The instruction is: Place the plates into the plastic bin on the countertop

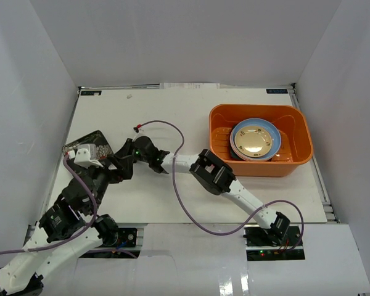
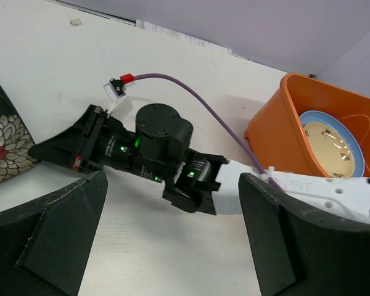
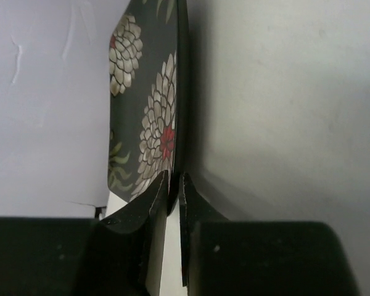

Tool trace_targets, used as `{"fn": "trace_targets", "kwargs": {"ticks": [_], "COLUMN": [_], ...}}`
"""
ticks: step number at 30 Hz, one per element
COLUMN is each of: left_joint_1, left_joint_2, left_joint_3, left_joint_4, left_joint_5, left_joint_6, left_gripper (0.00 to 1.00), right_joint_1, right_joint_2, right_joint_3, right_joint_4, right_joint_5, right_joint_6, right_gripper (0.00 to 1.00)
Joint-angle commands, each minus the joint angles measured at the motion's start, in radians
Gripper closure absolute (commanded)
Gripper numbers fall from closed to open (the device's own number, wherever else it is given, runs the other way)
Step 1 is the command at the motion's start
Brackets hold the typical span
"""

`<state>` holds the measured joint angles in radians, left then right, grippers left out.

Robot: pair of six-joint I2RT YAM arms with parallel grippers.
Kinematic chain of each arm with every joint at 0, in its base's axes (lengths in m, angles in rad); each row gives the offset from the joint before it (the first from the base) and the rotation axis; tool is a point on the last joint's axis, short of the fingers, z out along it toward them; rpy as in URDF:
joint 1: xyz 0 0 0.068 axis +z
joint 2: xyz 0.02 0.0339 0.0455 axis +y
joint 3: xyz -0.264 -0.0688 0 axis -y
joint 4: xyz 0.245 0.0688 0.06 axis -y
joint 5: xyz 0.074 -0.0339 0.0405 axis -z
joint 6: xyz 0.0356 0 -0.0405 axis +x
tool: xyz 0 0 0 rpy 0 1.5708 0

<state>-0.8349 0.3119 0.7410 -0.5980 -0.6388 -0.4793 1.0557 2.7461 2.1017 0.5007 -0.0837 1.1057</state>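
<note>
My right fingers hold just the floral plate's near corner and should regrip the floral plate's edge (image 3: 180, 145) deeper before lifting it into the bin.
The black floral plate (image 1: 86, 142) lies at the table's left side; in the right wrist view (image 3: 145, 117) it shows at a steep slant, its floral face in view. My right gripper (image 3: 174, 185) is shut on its rim, having reached across the table (image 1: 113, 156). My left gripper (image 2: 172, 246) is open and empty, just beside the right wrist (image 1: 114, 176). The floral plate also shows at the left edge of the left wrist view (image 2: 3, 145). The orange plastic bin (image 1: 296, 139) stands at the right and holds a blue plate (image 1: 275, 131) with a cream plate (image 1: 254, 139) on it.
A purple cable (image 1: 172, 132) loops over the middle of the white countertop (image 1: 172, 105), and a red connector (image 2: 126, 78) hangs on it. Pale grey walls enclose the table. The right arm's forearm (image 1: 234, 191) lies diagonally across the table's front.
</note>
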Motion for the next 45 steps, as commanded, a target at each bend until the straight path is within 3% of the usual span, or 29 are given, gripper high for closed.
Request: {"fn": "trace_targets", "kwargs": {"ticks": [1, 10, 13, 14, 17, 24, 27, 28, 29, 31, 37, 45], "left_joint_1": [0.000, 0.008, 0.013, 0.016, 0.016, 0.017, 0.019, 0.019, 0.019, 0.020, 0.020, 0.020], "left_joint_2": [0.026, 0.016, 0.032, 0.036, 0.044, 0.039, 0.036, 0.036, 0.036, 0.035, 0.023, 0.078], "left_joint_3": [-0.011, -0.018, -0.020, -0.019, -0.020, -0.020, -0.020, -0.020, -0.020, -0.020, 0.043, 0.279], "left_joint_4": [0.012, 0.024, 0.029, 0.029, 0.029, 0.029, 0.027, 0.029, 0.029, 0.027, 0.036, 0.089], "left_joint_5": [-0.015, -0.004, 0.004, 0.007, 0.013, 0.010, 0.010, 0.010, 0.011, 0.013, 0.004, 0.155], "left_joint_6": [0.008, 0.015, 0.021, 0.019, 0.021, 0.021, 0.019, 0.021, 0.021, 0.022, 0.030, 0.059], "left_gripper": [0.02, 0.02, 0.02, 0.02, 0.02, 0.02, 0.02, 0.02, 0.02, 0.02, 0.02, 0.02], "right_joint_1": [0.015, 0.023, 0.018, 0.015, 0.007, -0.016, -0.016, -0.016, -0.016, -0.014, -0.016, -0.107], "right_joint_2": [-0.187, -0.661, -0.680, -0.674, -0.640, -0.465, -0.396, -0.388, -0.384, -0.411, -0.633, -1.003], "right_joint_3": [-0.194, -0.998, -1.078, -1.082, -1.073, -0.889, -0.806, -0.795, -0.798, -0.819, -0.856, -0.848], "right_joint_4": [0.074, 0.286, 0.291, 0.291, 0.289, 0.237, 0.237, 0.239, 0.245, 0.260, 0.262, 0.194], "right_joint_5": [0.056, 0.207, 0.142, 0.122, 0.082, -0.057, -0.093, -0.093, -0.090, -0.059, 0.001, 0.013], "right_joint_6": [-0.095, -0.190, -0.184, -0.181, -0.170, -0.152, -0.101, -0.090, -0.067, -0.063, -0.145, -0.274], "right_gripper": [0.88, 0.92, 0.77, 0.67, 0.52, 0.49, 0.58, 0.64, 0.77, 0.90, 0.92, 0.92]}}
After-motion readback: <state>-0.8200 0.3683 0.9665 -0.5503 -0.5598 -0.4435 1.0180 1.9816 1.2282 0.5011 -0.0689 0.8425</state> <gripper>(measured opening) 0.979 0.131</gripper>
